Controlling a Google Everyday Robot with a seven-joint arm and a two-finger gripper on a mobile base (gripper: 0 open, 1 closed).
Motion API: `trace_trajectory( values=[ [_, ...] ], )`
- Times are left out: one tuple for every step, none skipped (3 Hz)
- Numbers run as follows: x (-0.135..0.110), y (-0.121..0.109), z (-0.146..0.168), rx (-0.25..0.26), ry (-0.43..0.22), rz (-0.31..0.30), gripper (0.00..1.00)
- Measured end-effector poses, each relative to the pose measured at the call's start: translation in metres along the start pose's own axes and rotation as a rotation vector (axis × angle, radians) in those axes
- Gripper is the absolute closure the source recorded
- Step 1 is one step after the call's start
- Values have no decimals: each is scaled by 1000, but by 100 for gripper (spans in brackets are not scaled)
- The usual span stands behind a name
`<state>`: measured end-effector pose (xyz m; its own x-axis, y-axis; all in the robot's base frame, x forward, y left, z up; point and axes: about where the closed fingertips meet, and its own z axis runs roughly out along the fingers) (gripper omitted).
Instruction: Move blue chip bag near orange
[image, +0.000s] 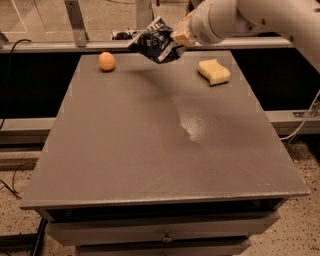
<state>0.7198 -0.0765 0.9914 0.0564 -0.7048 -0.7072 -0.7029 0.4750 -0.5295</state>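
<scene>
My gripper should release the blue chip bag at the table's far edge (139, 60), beside the orange, toward the sponge.
The blue chip bag (156, 42) is dark navy crinkly foil with white print. It hangs in the air above the far edge of the grey table (165, 140). My gripper (178, 38) is shut on the bag's right end and holds it clear of the tabletop. The orange (106, 61) is a small round fruit on the table's far left corner, to the left of the bag and a little lower in view. The white arm reaches in from the upper right.
A pale yellow sponge (214, 71) lies on the far right of the table. Metal frame posts (75, 20) and a rail run behind the table. Cables lie on the floor at left and right.
</scene>
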Motion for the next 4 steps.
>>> trace_trajectory(
  values=[
    [5,-24,41,42,22,-11,100],
    [7,-37,72,64,34,-8,100],
    [10,-41,101,70,43,8,100],
    [14,-39,128,66,51,27,100]
  ],
)
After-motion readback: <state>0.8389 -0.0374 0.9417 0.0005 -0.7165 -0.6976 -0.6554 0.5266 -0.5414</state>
